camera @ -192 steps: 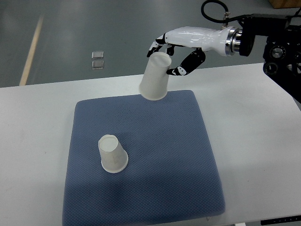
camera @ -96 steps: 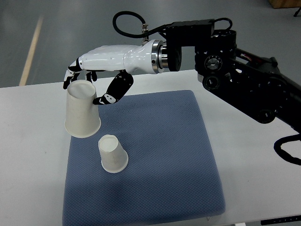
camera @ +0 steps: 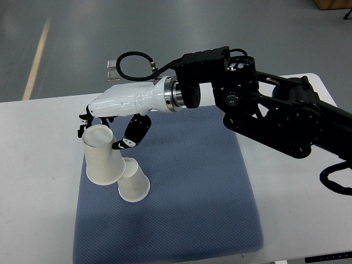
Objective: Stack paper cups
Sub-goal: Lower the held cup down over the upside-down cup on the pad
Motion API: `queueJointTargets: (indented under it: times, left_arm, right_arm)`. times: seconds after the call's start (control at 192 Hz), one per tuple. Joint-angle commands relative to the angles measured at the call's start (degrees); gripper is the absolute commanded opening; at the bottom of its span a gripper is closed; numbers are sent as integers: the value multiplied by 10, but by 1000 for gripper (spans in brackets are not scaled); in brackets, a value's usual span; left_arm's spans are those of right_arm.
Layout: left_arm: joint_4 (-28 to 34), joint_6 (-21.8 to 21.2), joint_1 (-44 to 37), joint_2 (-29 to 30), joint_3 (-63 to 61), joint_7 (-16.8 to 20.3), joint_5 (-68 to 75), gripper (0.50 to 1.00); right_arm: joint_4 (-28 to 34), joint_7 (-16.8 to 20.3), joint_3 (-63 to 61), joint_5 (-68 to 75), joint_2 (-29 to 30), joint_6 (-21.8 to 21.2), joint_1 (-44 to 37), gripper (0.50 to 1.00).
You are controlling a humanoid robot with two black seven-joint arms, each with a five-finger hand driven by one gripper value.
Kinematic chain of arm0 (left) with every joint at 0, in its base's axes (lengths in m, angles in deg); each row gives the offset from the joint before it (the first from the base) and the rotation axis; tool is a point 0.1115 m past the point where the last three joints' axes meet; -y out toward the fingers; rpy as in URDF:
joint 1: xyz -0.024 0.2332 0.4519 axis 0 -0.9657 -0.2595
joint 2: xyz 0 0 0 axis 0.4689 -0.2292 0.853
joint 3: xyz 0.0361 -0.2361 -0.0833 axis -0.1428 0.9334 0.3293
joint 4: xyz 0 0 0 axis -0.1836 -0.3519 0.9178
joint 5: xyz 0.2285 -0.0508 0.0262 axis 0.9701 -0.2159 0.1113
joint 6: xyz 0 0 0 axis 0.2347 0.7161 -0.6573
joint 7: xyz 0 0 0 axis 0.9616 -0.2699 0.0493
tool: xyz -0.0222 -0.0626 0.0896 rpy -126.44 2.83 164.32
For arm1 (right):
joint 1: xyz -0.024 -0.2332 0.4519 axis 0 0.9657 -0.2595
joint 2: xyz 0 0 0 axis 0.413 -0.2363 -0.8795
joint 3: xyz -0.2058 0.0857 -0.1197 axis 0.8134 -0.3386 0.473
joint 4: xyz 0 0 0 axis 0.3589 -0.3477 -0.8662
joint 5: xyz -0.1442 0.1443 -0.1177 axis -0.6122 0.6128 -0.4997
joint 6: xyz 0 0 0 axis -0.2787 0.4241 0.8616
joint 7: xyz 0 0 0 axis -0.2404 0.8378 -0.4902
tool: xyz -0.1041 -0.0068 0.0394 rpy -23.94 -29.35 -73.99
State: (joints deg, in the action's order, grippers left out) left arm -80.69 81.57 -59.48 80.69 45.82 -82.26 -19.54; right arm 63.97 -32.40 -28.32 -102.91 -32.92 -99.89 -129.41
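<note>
Next, I let go of the held paper cup with my right gripper over the closed top of the standing white paper cup (camera: 124,158).
An upside-down white paper cup (camera: 135,185) stands on the blue mat (camera: 187,187), left of its middle. My right hand (camera: 104,132), white with black fingers, reaches across from the right and is shut on a second white paper cup (camera: 102,157). It holds that cup upside down by its closed end, tilted, with the wide rim low. The held cup sits just left of the standing cup and overlaps its upper left side. I cannot tell whether the two cups touch. The left arm is not in view.
The mat lies on a white table (camera: 38,165). My black right arm (camera: 275,118) spans the back right of the mat. Two small clear squares (camera: 111,67) lie on the grey floor beyond the table.
My right hand has carried the held cup from the mat's far edge leftward and then down. It now hangs higher than, and a little to the left of, the standing cup, which has stayed put.
</note>
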Motion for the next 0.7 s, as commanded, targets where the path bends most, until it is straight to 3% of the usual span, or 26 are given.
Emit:
queueJointTargets:
  times: [0.0,0.694]
  left_arm:
    - [0,0,1,0,0,0,0,1000]
    - [0,0,0,0,0,0,0,1000]
  right_arm:
    - [2,0,3,-6,-1,0,0,568]
    - [13,-4,30,-30,-29,0,0,568]
